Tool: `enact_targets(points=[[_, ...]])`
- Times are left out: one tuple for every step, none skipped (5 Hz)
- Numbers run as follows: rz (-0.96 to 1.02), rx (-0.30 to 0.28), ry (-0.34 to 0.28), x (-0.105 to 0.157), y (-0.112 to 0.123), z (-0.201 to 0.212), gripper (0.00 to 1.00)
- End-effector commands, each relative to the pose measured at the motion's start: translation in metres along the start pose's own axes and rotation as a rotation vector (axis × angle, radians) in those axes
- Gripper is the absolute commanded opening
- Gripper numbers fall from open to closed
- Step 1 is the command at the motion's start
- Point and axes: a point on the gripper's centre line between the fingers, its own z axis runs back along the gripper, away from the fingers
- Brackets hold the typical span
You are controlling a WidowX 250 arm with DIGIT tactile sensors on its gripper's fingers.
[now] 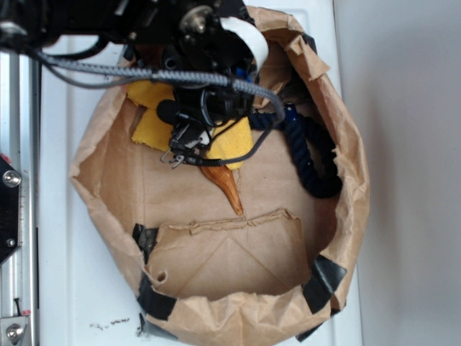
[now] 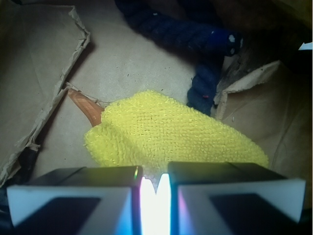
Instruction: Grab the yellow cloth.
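Observation:
The yellow cloth is lying flat in front of my gripper's shut fingers, so next I open them, reach further over the cloth and pinch its fold (image 2: 115, 142) near the cone.
The yellow cloth (image 2: 166, 132) is a fuzzy bright yellow patch that lies on the bag floor beyond my jaws in the wrist view. My gripper (image 2: 155, 183) is shut and empty above the cloth, and only glare off the fingers shows in the narrow gap between them. In the exterior view the cloth (image 1: 151, 126) shows at the upper left of the bag. The arm covers its middle, and the gripper (image 1: 175, 157) is over its lower edge.
An orange-brown cone (image 1: 227, 184) pokes out from under the cloth. A dark navy rope (image 1: 313, 155) curls along the right side. All of it sits inside a rolled-down brown paper bag (image 1: 353, 180) with black tape (image 1: 328, 277) and a folded paper flap (image 1: 230, 252) at the front.

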Motion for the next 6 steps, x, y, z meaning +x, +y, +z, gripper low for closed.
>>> enact_targets(points=[[-0.048,-0.007,0.010,0.0049,-0.0066,0.0078,1.00],[-0.058,-0.017,0.042,0.0088,-0.0068,0.0024,1.00],[-0.062,-0.025,0.062,0.0109,-0.0066,-0.0007,1.00],[-0.037,-0.021,0.054,0.0120,-0.0042,-0.0003,0.31],[-0.032,-0.022,0.043,0.0111,-0.0015,0.0021,0.00],[-0.037,-0.019,0.046,0.0110,-0.0027,0.0015,0.00]])
